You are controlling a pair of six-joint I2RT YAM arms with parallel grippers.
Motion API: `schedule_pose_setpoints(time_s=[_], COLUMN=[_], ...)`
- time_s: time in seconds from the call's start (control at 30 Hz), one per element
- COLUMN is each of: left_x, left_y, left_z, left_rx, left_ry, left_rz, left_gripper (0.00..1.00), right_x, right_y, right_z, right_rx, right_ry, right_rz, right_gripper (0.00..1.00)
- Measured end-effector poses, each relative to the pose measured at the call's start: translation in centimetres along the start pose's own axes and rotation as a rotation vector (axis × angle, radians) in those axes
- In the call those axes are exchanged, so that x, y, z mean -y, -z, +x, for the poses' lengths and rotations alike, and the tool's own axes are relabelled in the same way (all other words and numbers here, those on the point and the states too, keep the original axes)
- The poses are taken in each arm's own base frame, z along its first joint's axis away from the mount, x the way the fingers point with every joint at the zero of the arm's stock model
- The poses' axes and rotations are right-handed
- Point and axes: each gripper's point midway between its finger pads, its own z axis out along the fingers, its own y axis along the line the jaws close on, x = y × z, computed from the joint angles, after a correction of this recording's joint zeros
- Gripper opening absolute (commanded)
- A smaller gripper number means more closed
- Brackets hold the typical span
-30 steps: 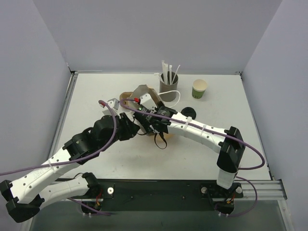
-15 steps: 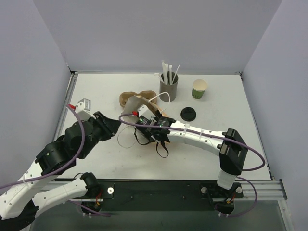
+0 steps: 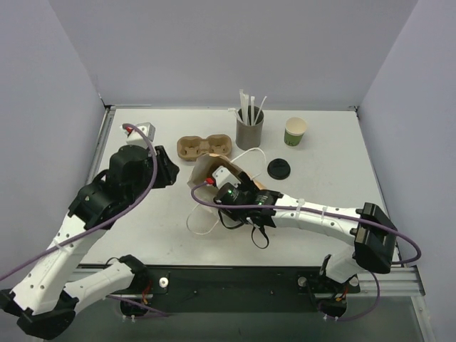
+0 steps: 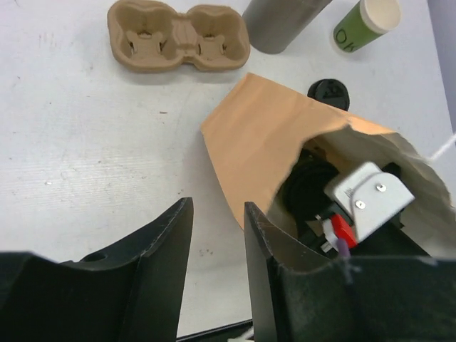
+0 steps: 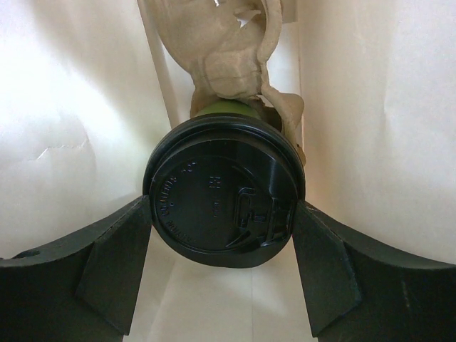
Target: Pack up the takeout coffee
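Observation:
The paper bag is tipped over and has my right gripper inside its opening, so next I pinch the bag's rim (image 4: pixel 273 188) with my left gripper and stand the bag upright.
The takeout coffee (image 5: pixel 224 206) shows its round black lid and a strip of green cup above it. It lies deep inside a brown paper bag (image 3: pixel 211 168), its far end against crumpled pulp cardboard. My right gripper (image 5: pixel 224 214) reaches into the bag's mouth, its fingers pressed on both sides of the lid. In the top view the bag hides the cup and the right fingers. My left gripper (image 4: pixel 217 210) is slightly open and empty, left of the bag (image 4: pixel 263 142) and apart from it; the top view shows it too (image 3: pixel 168 174).
A pulp two-cup carrier (image 3: pixel 205 147) lies behind the bag. A grey straw holder (image 3: pixel 249 130), an open green cup (image 3: pixel 295 131) with no lid and a loose black lid (image 3: pixel 278 168) stand at the back right. One white bag handle trails toward the near side, the other loops at the back.
My left arm has drawn back to the left, away from the bag. The right arm has shifted nearer with the bag around its gripper, uncovering the pulp carrier.

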Motion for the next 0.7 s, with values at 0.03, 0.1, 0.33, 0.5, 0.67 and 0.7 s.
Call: schedule_pose_setpoints(time_s=[0.03,0.1,0.33,0.5,0.67,0.7], left_x=[-0.3,-0.5,2.5,4.2,4.3,4.3], left_y=[-0.8,-2.0,-2.2,-1.1,-1.0,-1.1], left_z=[0.1,0.5,2.1,2.8,3.3,3.4], left_rx=[-0.028,-0.084,-0.213,-0.248,-0.271,-0.275], left_ry=[-0.007,-0.019,-0.095,-0.14,-0.18,-0.187], left_rz=[0.004,0.033,0.27,0.404,0.433,0.432], left_gripper=[0.44,0.44,0.46,0.47,0.49,0.49], right_x=[0.1,0.1,0.1,0.1,-0.3,-0.4], right_y=[0.1,0.4,0.4,0.5,0.7,0.8], right_z=[0.2,0.5,0.7,0.9,1.0,1.1], right_rx=[0.008,0.023,0.046,0.054,0.06,0.06], right_ry=[0.002,0.006,0.023,0.029,0.049,0.054], right_rz=[-0.003,-0.011,-0.019,-0.025,-0.033,-0.033], right_gripper=[0.49,0.49,0.49,0.49,0.49,0.49])
